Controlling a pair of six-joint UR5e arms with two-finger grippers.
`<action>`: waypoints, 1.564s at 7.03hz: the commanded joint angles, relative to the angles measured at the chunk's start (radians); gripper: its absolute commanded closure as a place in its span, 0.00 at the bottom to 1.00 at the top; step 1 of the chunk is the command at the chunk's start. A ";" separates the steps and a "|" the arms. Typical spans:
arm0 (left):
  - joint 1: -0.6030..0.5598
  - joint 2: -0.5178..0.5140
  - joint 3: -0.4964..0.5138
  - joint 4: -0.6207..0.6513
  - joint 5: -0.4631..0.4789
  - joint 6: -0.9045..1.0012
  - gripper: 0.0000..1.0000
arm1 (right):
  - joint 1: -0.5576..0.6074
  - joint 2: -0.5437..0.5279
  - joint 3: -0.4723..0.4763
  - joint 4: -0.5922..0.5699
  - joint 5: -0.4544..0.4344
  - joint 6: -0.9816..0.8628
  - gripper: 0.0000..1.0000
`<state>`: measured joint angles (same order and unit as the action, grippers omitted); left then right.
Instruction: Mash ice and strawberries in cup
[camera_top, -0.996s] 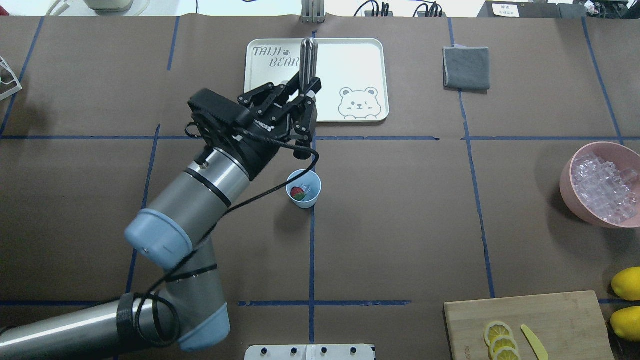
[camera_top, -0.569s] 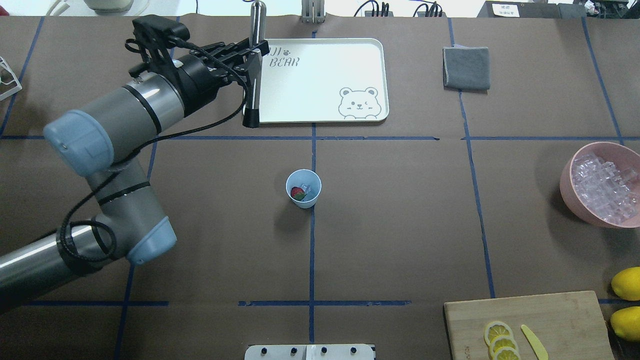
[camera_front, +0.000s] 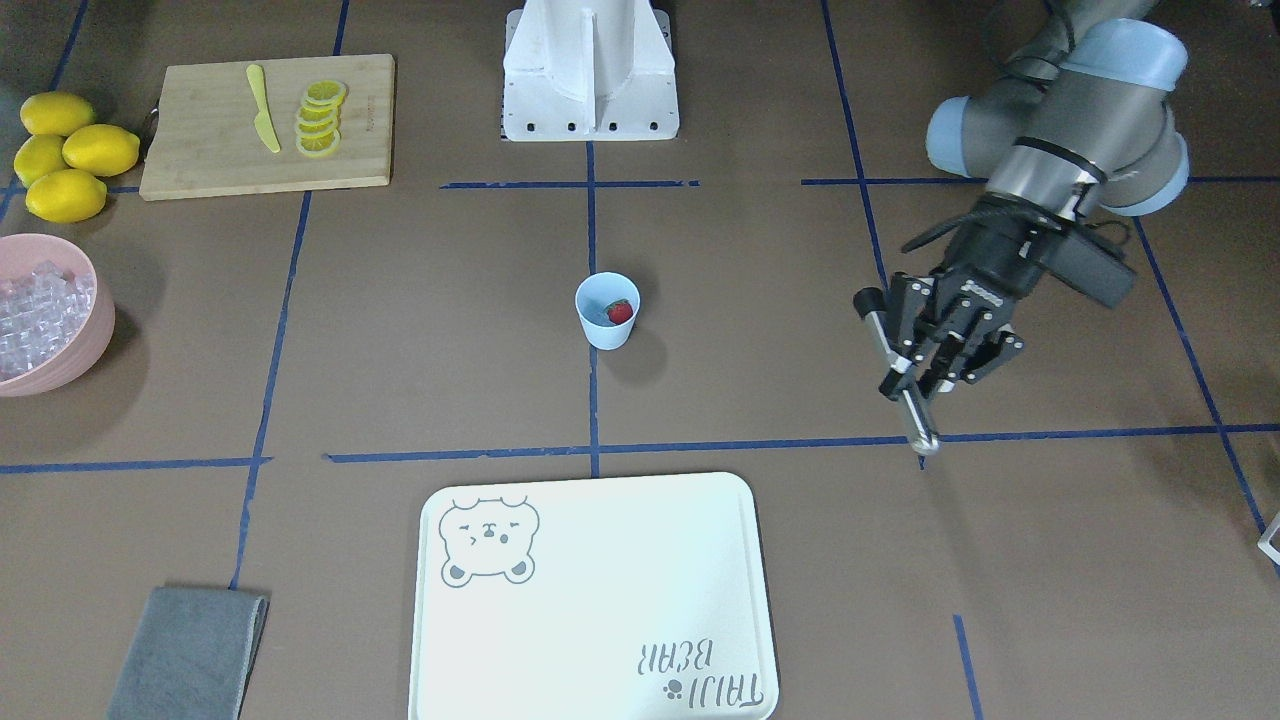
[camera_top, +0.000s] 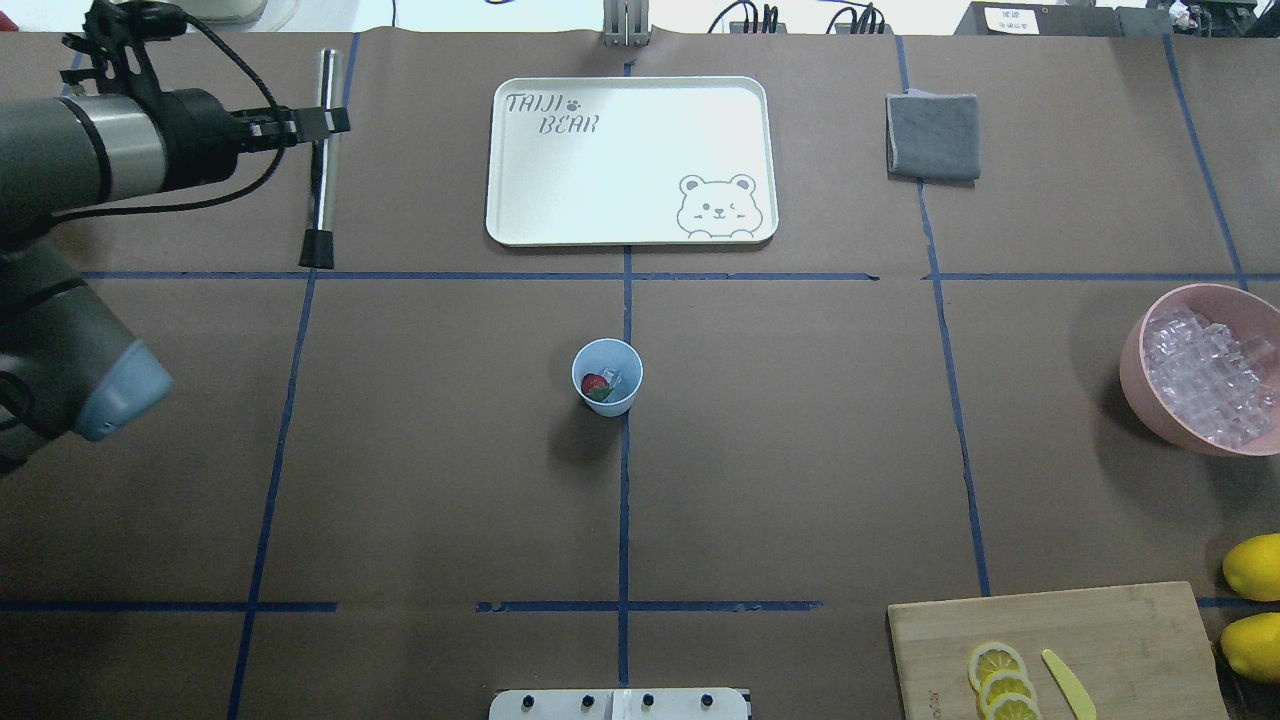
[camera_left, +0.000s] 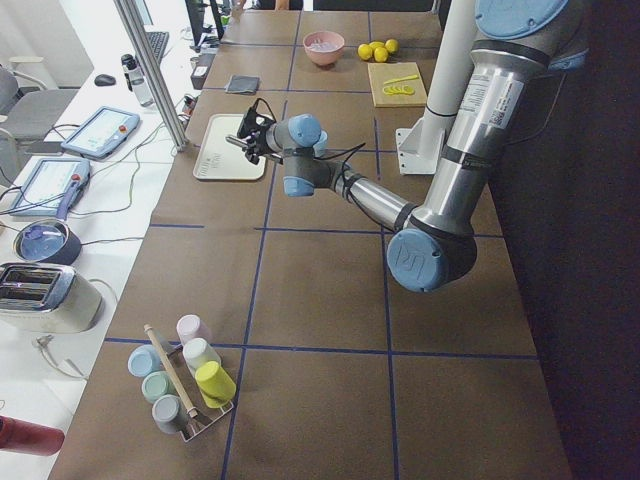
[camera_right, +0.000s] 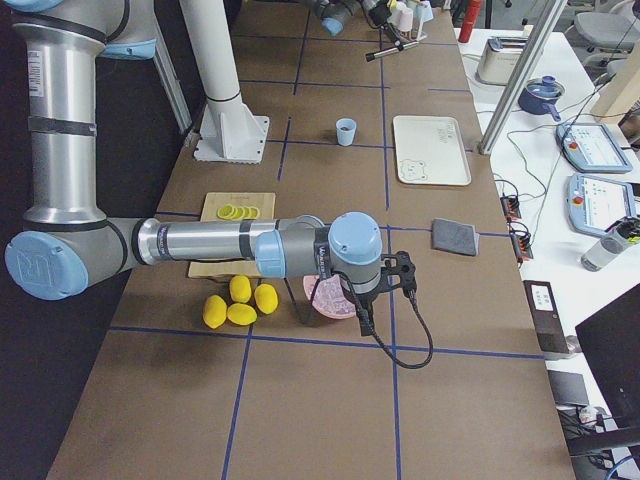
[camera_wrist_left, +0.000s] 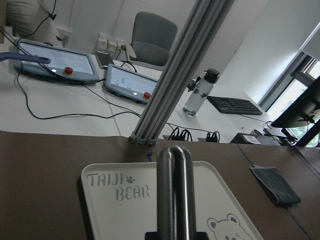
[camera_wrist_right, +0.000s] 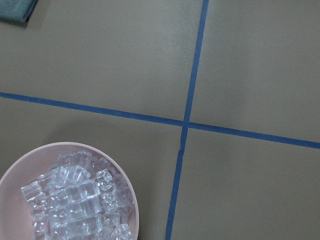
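My left gripper needs to let go of the steel muddler on the table (camera_front: 1144, 329) next to the blue tape that leads to the white rack.
The light blue cup (camera_top: 607, 377) stands at the table's middle and also shows in the front view (camera_front: 607, 312). One red strawberry (camera_top: 595, 384) and a clear ice cube (camera_top: 614, 378) lie inside it. My left gripper (camera_top: 322, 122) is far to the cup's left and back, shut on a steel muddler (camera_top: 321, 190) with a black end. It also shows in the front view (camera_front: 915, 375). The muddler stands upright at the lower middle of the left wrist view (camera_wrist_left: 174, 190). My right gripper (camera_right: 400, 268) hangs near the pink bowl; it is open.
The pink bowl (camera_top: 1133, 365) of ice cubes (camera_wrist_right: 75, 200) sits at the right edge. A white bear tray (camera_top: 630, 140) lies behind the cup and a grey cloth (camera_top: 932, 135) to its right. A cutting board (camera_top: 1110, 625) with lemon slices, a yellow knife and lemons (camera_top: 1255, 565) fill the near right.
My left arm has swung from just above the cup to the table's far left, still gripping the muddler. The cup and its contents have not moved.
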<state>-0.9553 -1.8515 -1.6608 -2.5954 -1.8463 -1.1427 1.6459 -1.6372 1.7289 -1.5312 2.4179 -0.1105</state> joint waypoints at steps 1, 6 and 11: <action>-0.223 0.112 -0.008 0.186 -0.297 0.001 1.00 | 0.000 0.002 -0.011 -0.001 0.024 0.002 0.01; -0.269 0.343 0.021 0.368 -0.323 0.399 1.00 | 0.000 0.011 -0.038 0.009 0.027 0.000 0.00; -0.137 0.350 0.101 0.364 -0.130 0.508 1.00 | -0.002 0.016 -0.046 0.013 0.023 -0.002 0.00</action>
<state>-1.1380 -1.5031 -1.5736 -2.2296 -2.0113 -0.6348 1.6445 -1.6220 1.6832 -1.5188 2.4408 -0.1119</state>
